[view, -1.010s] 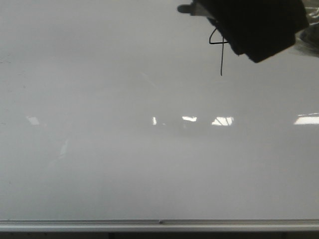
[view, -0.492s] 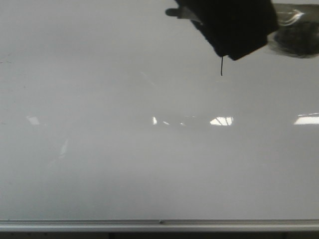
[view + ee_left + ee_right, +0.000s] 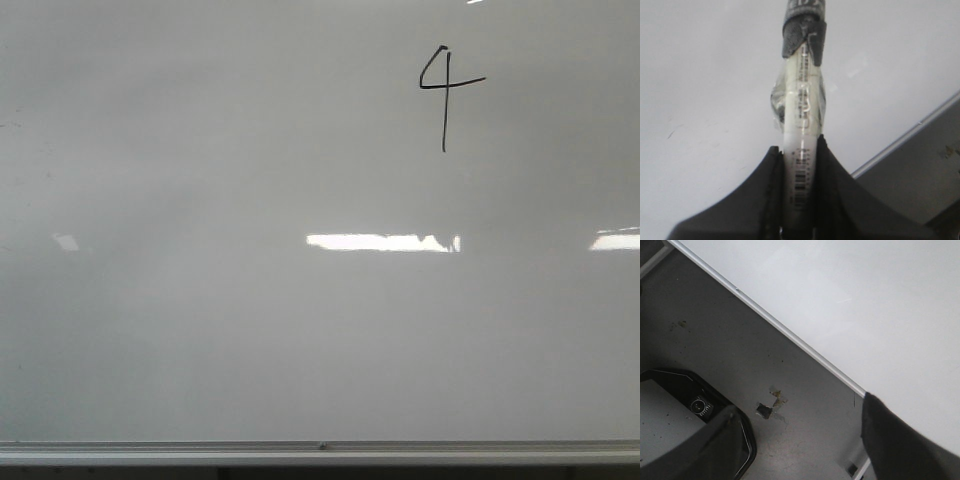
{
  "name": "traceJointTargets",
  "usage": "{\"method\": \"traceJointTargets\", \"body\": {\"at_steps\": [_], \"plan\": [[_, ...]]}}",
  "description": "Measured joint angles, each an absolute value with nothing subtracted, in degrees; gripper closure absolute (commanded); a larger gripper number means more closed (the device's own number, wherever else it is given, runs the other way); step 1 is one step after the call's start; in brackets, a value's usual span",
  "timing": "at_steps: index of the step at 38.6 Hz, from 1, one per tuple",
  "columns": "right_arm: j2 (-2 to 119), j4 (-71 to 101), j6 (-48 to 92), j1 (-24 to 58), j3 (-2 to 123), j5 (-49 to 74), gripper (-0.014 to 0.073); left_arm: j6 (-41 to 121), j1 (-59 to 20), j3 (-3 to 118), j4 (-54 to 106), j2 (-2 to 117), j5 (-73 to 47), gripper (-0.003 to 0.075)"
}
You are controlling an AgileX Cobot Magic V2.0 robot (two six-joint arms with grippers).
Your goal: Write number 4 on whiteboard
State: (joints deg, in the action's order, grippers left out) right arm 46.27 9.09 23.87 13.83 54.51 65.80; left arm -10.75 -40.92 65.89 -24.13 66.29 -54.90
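Note:
Next, my left gripper releases the marker, now held off the whiteboard, on the whiteboard [image 3: 27,132] beside the small dark specks, above the small pale glare patch.
A thin black number 4 [image 3: 444,92] stands drawn near the top right of the whiteboard [image 3: 250,330] in the front view; neither arm shows there. In the left wrist view my left gripper [image 3: 801,150] is shut on a white-barrelled marker [image 3: 801,112] with a black cap end, held off the whiteboard [image 3: 705,80]. In the right wrist view my right gripper [image 3: 797,412] is open and empty, over the grey floor beside the whiteboard [image 3: 855,300].
The board's silver bottom rail [image 3: 320,450] runs along the front view's lower edge and shows in both wrist views [image 3: 910,137] [image 3: 790,337]. A black-edged base with a round knob [image 3: 700,405] and tape scraps [image 3: 771,402] lie on the floor.
The dark gripper and marker that covered the number 4 at the top right have left the front view. The whole digit now shows.

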Motion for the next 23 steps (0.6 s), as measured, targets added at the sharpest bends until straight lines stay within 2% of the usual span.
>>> {"method": "traceJointTargets", "body": {"at_steps": [10,23], "plan": [[46.27,9.09,23.64,13.83,54.51,64.82,0.0064,-17.08,-26.53,51.19,-25.37,57.96,-42.57,0.0740],[46.27,9.09,23.64,13.83,54.51,64.82,0.0064,-22.85,-8.56,44.03,-23.80,62.35,-20.86,0.0740]]}}
